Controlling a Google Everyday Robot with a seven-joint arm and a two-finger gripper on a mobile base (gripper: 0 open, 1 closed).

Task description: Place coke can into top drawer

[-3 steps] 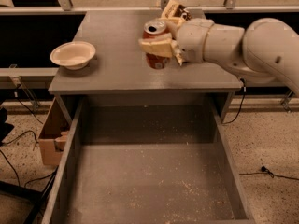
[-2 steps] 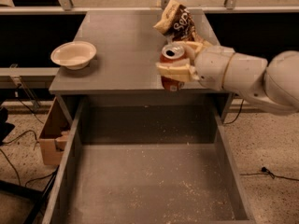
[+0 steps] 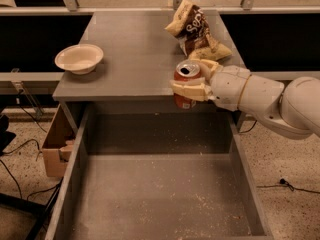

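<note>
The robot's gripper needs to release the coke can on the speckled bottom of the drawer, toward the brown cardboard box (image 3: 131,183).
The red coke can (image 3: 185,79) with a silver top is held upright in my gripper (image 3: 192,81), whose cream fingers (image 3: 190,89) are shut around its body. The can hangs at the front edge of the grey countertop (image 3: 130,59), just above the far end of the open top drawer (image 3: 160,194). The drawer is pulled out wide, with grey sides and a speckled floor. My white arm reaches in from the right.
A brown-and-tan chip bag (image 3: 195,31) lies on the counter behind the can. A cream bowl (image 3: 78,58) sits at the counter's left. A brown cardboard box (image 3: 56,144) stands on the floor left of the drawer.
My gripper has carried the can from over the counter toward the front edge and lower, to above the drawer's far end. The chip bag is now uncovered behind it.
</note>
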